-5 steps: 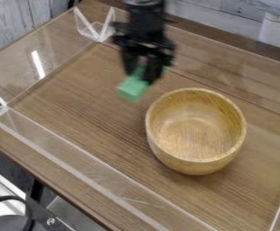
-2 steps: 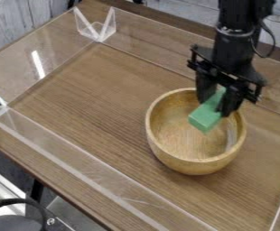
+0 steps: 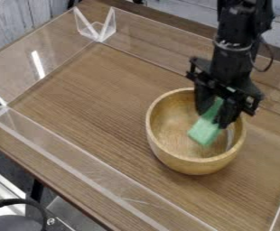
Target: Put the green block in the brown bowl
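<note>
I need to release the green block inside the brown bowl (image 3: 209, 129), so that it ends up leaning from the bottom of the bowl toward the bowl's back rim. The block now hangs inside the bowl's mouth.
The green block (image 3: 208, 129) hangs on end inside the mouth of the brown bowl (image 3: 167, 143), its lower end below the rim level. My gripper (image 3: 222, 106) points straight down over the bowl's right half and is shut on the block's upper end. The black fingers hide the top of the block. The bowl is round, light wood, and stands on the wooden tabletop at the right of the camera view.
A clear acrylic wall (image 3: 58, 153) runs along the front and left of the wooden table (image 3: 82, 90). A small clear bracket (image 3: 97, 25) stands at the back left. The arm's black column rises above the bowl at the upper right.
The gripper carried the green block from left of the bowl to over it, then sank a little, so the block now dips into the bowl.
</note>
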Motion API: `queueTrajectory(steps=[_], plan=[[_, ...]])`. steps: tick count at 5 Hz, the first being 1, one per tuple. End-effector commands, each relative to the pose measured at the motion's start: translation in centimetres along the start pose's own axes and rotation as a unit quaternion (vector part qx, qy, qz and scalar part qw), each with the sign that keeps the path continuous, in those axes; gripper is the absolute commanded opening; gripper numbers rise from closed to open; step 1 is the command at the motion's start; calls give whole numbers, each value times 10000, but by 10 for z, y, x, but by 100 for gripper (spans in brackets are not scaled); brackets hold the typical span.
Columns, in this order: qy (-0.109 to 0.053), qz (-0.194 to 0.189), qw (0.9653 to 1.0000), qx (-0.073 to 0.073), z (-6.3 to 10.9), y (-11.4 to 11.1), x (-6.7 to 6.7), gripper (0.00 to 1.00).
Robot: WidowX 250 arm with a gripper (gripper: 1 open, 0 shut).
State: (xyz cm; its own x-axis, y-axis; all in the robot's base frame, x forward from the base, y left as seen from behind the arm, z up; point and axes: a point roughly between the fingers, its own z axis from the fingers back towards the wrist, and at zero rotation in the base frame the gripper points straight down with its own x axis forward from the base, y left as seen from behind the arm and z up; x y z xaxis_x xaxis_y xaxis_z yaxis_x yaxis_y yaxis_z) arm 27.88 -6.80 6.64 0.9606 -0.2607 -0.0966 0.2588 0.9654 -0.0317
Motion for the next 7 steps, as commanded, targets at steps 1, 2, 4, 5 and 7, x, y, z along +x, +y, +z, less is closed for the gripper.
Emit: queueTrajectory(steps=[1,2,4,5,7], plan=[[-140,31,9999,-1,-1,5,1,0],[-92,25,10000,-3,-6,7,-1,0],[2,11,10000,-9,-14,9,-5,0],[50,4,10000,-14,-18,10,-7,0],[137,-9,9999,-22,-25,12,-10,0]])
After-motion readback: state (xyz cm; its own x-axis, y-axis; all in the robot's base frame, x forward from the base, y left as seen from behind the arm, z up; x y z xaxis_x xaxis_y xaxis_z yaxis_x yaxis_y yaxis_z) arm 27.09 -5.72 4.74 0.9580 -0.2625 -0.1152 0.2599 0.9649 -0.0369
